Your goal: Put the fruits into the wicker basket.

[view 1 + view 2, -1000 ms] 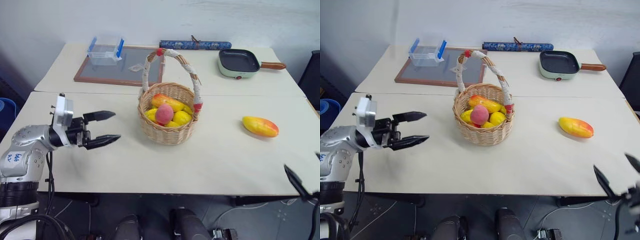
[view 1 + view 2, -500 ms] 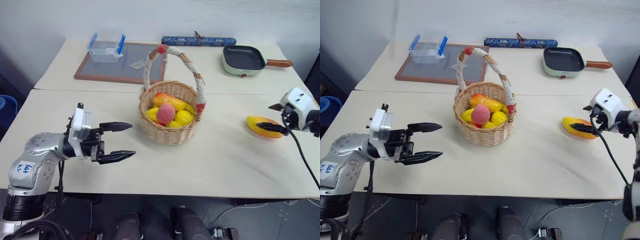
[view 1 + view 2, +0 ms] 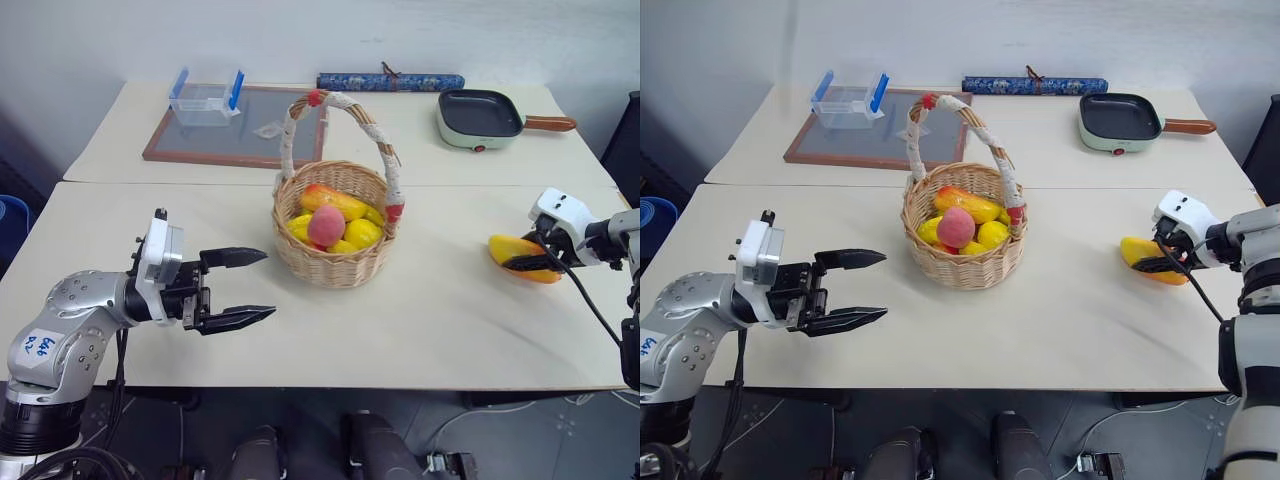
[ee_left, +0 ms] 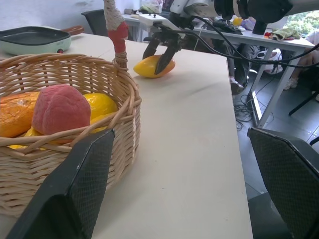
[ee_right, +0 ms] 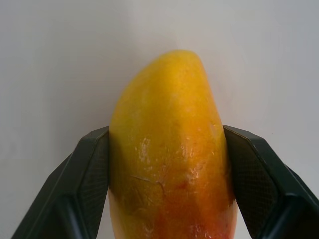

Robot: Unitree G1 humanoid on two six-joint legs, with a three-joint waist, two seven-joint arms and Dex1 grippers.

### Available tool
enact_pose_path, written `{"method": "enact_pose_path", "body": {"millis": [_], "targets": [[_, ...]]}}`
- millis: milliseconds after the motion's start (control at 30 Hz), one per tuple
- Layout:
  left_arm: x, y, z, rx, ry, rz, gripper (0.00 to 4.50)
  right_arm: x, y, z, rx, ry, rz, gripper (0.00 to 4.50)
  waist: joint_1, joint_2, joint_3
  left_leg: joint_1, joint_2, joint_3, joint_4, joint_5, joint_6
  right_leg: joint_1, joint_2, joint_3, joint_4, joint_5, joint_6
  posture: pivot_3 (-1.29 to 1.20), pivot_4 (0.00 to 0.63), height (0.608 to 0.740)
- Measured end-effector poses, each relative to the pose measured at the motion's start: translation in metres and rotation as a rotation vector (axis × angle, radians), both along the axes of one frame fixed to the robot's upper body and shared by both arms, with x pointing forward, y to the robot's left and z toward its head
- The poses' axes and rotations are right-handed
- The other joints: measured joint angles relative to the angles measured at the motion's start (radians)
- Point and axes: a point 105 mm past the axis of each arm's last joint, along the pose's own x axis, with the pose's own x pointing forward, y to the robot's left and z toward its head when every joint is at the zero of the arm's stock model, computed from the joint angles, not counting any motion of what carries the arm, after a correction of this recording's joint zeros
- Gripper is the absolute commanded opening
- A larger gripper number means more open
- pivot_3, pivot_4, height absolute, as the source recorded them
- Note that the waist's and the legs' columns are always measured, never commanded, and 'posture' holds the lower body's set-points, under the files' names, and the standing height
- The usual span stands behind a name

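The mango in my right gripper needs to be released into the wicker basket (image 3: 307, 226), where it will sit between the peach and the rim that faces my left gripper.
The wicker basket (image 3: 335, 265) stands mid-table, holding the pink-red peach (image 3: 326, 226), a yellow-orange mango (image 3: 335, 201) and small yellow fruits. A second mango (image 3: 503, 248) lies on the table at the right. My right gripper (image 3: 522, 255) is down over it, and in the right wrist view both fingers (image 5: 89, 169) press its sides (image 5: 169, 149). My left gripper (image 3: 268, 284) hovers open to the left of the basket, pointing at it, with nothing between its fingers (image 4: 84, 179).
At the back are a clear box with blue clips (image 3: 205, 97) on a framed board (image 3: 235, 130), a blue roll (image 3: 390, 80) and a green frying pan (image 3: 478, 115). A seam runs between the two tables.
My right arm came up from the table's front right edge to the mango, and its fingers closed in on it. My left gripper shifted slightly toward the basket.
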Motion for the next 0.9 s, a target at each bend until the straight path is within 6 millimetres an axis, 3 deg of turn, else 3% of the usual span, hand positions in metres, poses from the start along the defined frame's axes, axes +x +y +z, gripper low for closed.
{"method": "enact_pose_path", "body": {"millis": [100,200,333,400,500,733,900], "targets": [[0.0,0.007,-0.002,-0.008,0.011,0.046,4.5,-0.007,0.026,0.025,0.151,-0.031,0.161,2.96,-0.005,0.001,0.0,0.001,0.001,0.0,-0.002,0.0,-0.001,0.0,0.001,0.0,0.001,0.0,0.0,0.0,0.15,0.74],[0.0,0.016,-0.004,-0.019,0.023,0.089,4.5,-0.024,0.065,0.062,0.304,-0.08,0.293,2.96,-0.003,0.002,0.001,0.001,0.003,-0.003,-0.003,0.0,-0.003,-0.001,0.001,-0.002,0.003,0.0,0.0,0.0,0.15,0.74],[0.0,0.022,-0.005,-0.027,0.031,0.127,4.5,-0.075,0.144,0.093,0.445,-0.055,0.58,2.96,0.005,0.002,0.001,0.001,0.004,-0.008,-0.005,0.0,-0.005,0.0,0.002,-0.005,0.003,0.0,0.0,0.0,0.15,0.74],[0.002,0.026,-0.005,-0.035,0.032,0.152,4.5,-0.088,0.188,0.105,0.603,-0.106,0.659,2.96,0.002,-0.002,-0.001,0.001,0.004,-0.008,-0.005,0.0,-0.004,0.0,0.002,-0.005,0.002,0.0,-0.001,0.0,0.15,0.74],[0.004,0.027,-0.002,-0.054,0.022,0.163,4.5,-0.104,0.249,0.106,0.76,-0.146,0.738,2.96,0.0,-0.004,-0.001,0.0,0.003,-0.009,-0.005,0.001,-0.004,-0.001,0.001,-0.005,0.003,0.0,-0.002,0.0,0.15,0.74],[0.01,0.038,-0.008,-0.077,0.05,0.222,4.5,-0.067,0.296,0.099,0.638,-0.498,0.538,2.96,0.006,-0.006,-0.002,-0.005,-0.001,-0.007,-0.004,0.0,-0.001,-0.003,-0.003,-0.005,-0.001,0.0,-0.002,0.0,0.15,0.74],[0.009,0.043,-0.005,-0.078,0.034,0.252,4.5,-0.053,0.296,0.086,0.455,-0.616,0.507,4.48,0.007,-0.006,-0.002,-0.005,0.0,-0.008,-0.005,0.0,-0.001,-0.004,-0.003,-0.007,0.0,0.001,-0.002,0.0,0.15,0.74]]}}
